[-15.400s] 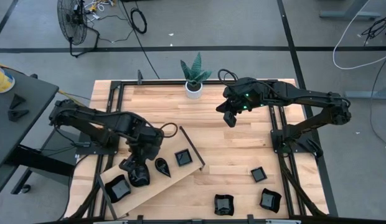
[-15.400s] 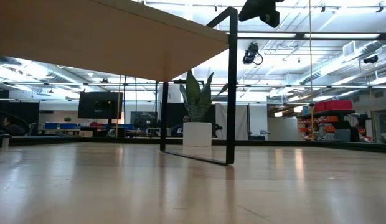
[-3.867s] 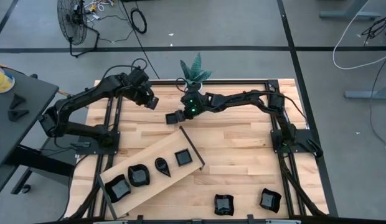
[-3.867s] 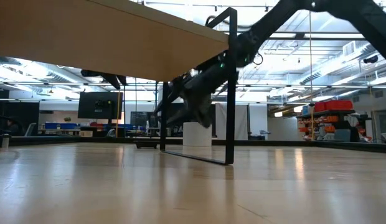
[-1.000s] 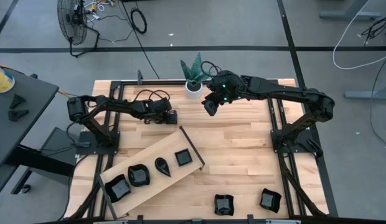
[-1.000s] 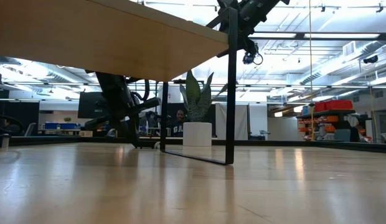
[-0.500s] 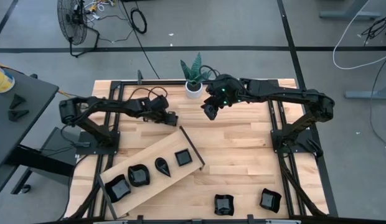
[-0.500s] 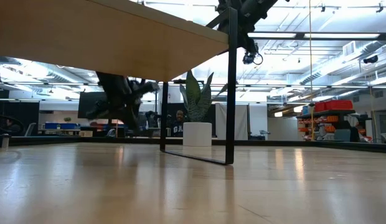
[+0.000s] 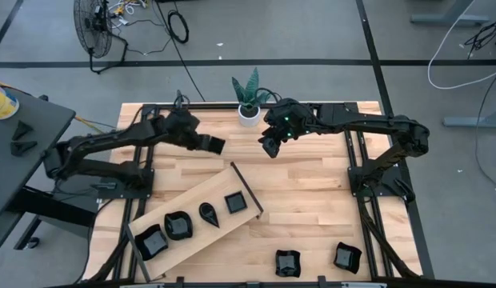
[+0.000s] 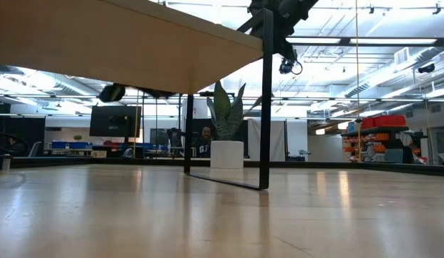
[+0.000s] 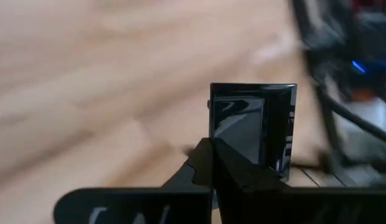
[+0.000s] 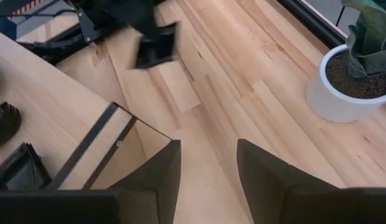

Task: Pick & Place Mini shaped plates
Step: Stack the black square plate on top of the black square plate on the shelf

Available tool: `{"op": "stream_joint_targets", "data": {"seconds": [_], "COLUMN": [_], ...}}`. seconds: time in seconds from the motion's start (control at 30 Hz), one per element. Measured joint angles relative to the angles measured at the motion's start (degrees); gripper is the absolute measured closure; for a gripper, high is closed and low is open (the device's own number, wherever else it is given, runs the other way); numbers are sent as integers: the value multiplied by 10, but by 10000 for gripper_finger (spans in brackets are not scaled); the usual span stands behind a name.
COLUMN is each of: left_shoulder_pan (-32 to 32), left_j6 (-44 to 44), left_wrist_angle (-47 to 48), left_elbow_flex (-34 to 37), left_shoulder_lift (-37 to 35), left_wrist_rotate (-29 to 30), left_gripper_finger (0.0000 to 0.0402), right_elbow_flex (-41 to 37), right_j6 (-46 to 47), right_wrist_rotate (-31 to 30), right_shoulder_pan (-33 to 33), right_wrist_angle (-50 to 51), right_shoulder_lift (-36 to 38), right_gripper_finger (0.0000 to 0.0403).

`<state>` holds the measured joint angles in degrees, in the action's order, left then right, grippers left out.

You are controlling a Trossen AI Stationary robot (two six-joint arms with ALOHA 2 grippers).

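Note:
The square plate in my left gripper needs to be set free on top of the square plate (image 9: 235, 201) that lies on the raised wooden board.
My left gripper (image 9: 206, 143) hangs over the table's far left part, shut on a small square glossy black plate (image 9: 215, 145), also in the left wrist view (image 11: 252, 124). Four black mini plates rest on the raised wooden board (image 9: 192, 200): a square one (image 9: 235, 202), a teardrop one (image 9: 208, 213), a wavy one (image 9: 178, 226) and one at the near end (image 9: 150, 242). Two more plates (image 9: 287, 262) (image 9: 347, 257) lie on the table near its front edge. My right gripper (image 9: 270, 147) hovers open and empty near the plant, its fingers (image 12: 162, 171) apart. My left gripper pinches the square plate's rim (image 11: 225, 140) between its two fingers (image 11: 233, 171), at the side nearest the wrist. The fingers come from the table's left side, slanting down. The plate sticks out past the fingertips, tilted and lifted clear of the table.
A white pot with a green plant (image 9: 250, 102) stands at the table's far edge, close to my right gripper. The board's black metal leg frame (image 10: 266, 100) stands at its far right end. Black frame rails (image 9: 356, 160) run along both table sides.
My left gripper has risen from the table's surface with the square plate and rolled its wrist; the plate, low by the table before, now hangs clear and tilted. The arm's elbow has swung out past the table's left edge.

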<state>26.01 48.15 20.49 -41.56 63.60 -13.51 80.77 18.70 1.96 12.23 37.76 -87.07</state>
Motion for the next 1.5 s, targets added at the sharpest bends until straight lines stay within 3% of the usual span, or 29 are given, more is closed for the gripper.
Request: {"op": "stream_joint_targets", "data": {"seconds": [0.3,0.57,0.83,1.07,1.5], "left_shoulder_pan": [-77,-134,-198,-239,-271], "left_j6": [19,-9,-80,-114,-129], "left_wrist_angle": [-38,0,126,142,205], "left_elbow_flex": [-6,-114,-240,-304,-322], "left_shoulder_lift": [-46,-33,47,137,221], "left_wrist_rotate": [-98,-102,-102,-126,-96], "left_gripper_finger": [401,401,401,401,399], "right_elbow_flex": [0,0,0,0,0], "right_j6": [-2,3,-27,-57,-57], "right_wrist_rotate": [0,3,5,1,0], "right_shoulder_pan": [0,0,0,1,1], "right_wrist_angle": [9,13,63,110,116], "right_shoulder_lift": [0,0,10,25,28], "right_gripper_finger": [243,243,243,243,243]}}
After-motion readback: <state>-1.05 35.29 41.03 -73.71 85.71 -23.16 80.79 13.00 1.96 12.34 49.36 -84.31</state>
